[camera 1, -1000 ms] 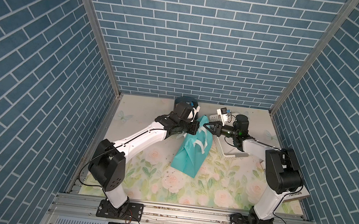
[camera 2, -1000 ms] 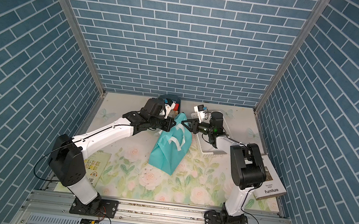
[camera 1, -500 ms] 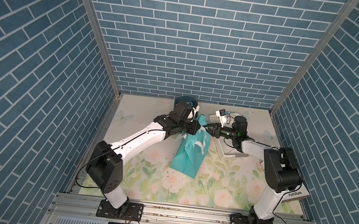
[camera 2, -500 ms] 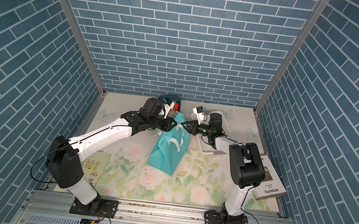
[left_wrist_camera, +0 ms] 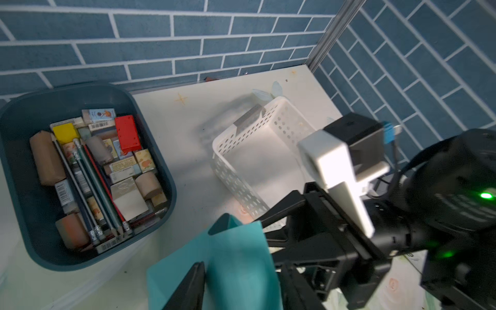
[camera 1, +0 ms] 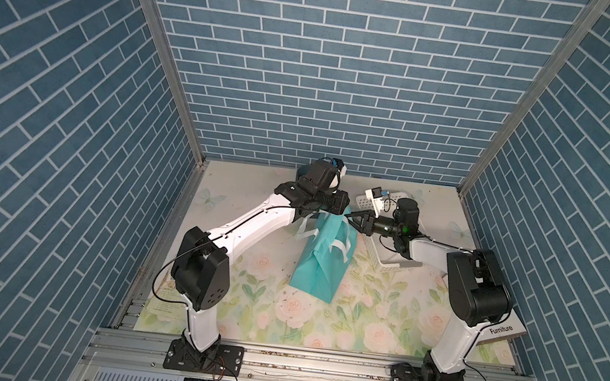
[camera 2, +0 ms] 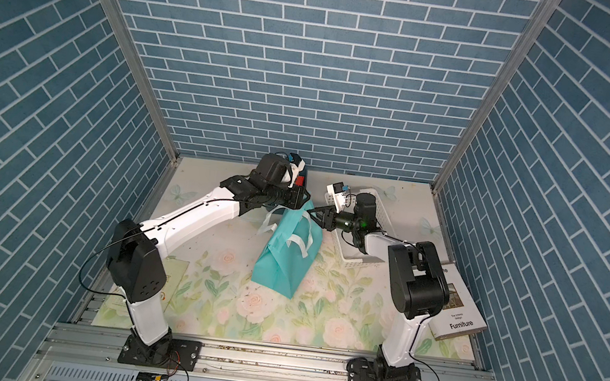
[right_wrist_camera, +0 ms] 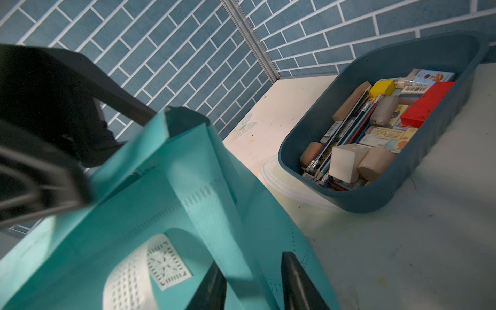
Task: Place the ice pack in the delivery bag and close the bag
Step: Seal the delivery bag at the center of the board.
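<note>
The far end of the slanted delivery bag's top is crowded by both my grippers, so I will use my left gripper to take the top nearer its middle (camera 1: 329, 240) and straighten the bag.
The teal delivery bag (camera 1: 319, 268) (camera 2: 280, 263) stands mid-table, its white strap handles (camera 1: 306, 232) hanging over its sides. Both arms meet at its top rim. In the left wrist view my left gripper (left_wrist_camera: 244, 288) has its jaws apart, with a flap of the bag's teal fabric (left_wrist_camera: 236, 257) standing between them. My right gripper (right_wrist_camera: 255, 285) also has its jaws apart, straddling a fold of the bag's wall (right_wrist_camera: 193, 171). In a top view the left gripper (camera 1: 341, 213) and right gripper (camera 1: 351, 223) almost touch. The ice pack is not in view.
A dark blue bin (left_wrist_camera: 24, 204) (right_wrist_camera: 375, 198) full of erasers, pencils and blocks sits at the back wall. A white perforated basket (left_wrist_camera: 222, 139) (camera 1: 393, 265) lies under the right arm, nothing visible inside. A "Furniture" book (camera 2: 458, 313) lies front right, a paper sheet (camera 2: 174, 274) front left.
My left gripper has moved toward the back at the bag's rim, its jaws still apart. The right gripper and the bag have hardly moved.
</note>
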Motion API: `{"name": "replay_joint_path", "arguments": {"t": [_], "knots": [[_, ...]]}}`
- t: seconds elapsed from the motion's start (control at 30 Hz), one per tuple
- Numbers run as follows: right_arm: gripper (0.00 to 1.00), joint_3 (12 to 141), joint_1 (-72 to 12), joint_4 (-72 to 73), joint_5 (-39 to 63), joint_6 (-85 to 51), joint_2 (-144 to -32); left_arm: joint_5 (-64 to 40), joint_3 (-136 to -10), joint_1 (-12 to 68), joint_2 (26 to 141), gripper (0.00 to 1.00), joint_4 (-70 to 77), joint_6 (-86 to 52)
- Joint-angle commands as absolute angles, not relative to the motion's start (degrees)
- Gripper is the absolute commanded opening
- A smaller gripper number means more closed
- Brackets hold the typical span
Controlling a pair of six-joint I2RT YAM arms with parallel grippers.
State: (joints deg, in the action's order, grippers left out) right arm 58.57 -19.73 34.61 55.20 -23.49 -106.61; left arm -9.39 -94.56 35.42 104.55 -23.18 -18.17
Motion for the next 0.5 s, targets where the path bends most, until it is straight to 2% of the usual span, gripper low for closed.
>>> {"name": "replay_joint_path", "arguments": {"t": [0.0,0.13,0.23,0.3,0.37,0.43,0.47], "knots": [[0.37,57.83,-20.23,34.1,55.28,-21.09,-105.94,-8.52,-93.54,34.26,104.6,0.46,-23.99,-17.86],[0.37,57.85,-20.52,34.03,55.08,-21.01,-105.92,-12.71,-92.41,34.23,104.8,0.44,-22.61,-18.31],[0.37,58.15,-20.65,33.69,54.94,-21.01,-105.91,-15.79,-91.37,34.27,105.19,0.27,-21.65,-18.62],[0.37,58.38,-20.67,33.42,54.87,-20.96,-105.76,-17.94,-90.93,34.23,105.8,0.24,-21.41,-18.66],[0.37,58.49,-20.74,33.09,54.76,-20.92,-105.53,-19.71,-91.29,34.23,106.62,0.16,-21.91,-18.68],[0.37,58.46,-20.74,32.77,54.53,-20.92,-105.13,-20.31,-91.38,34.27,106.93,0.0,-22.12,-18.57],[0.37,58.56,-20.72,32.57,54.3,-20.85,-104.87,-20.03,-91.34,34.27,106.78,0.0,-22.27,-18.57]]}}
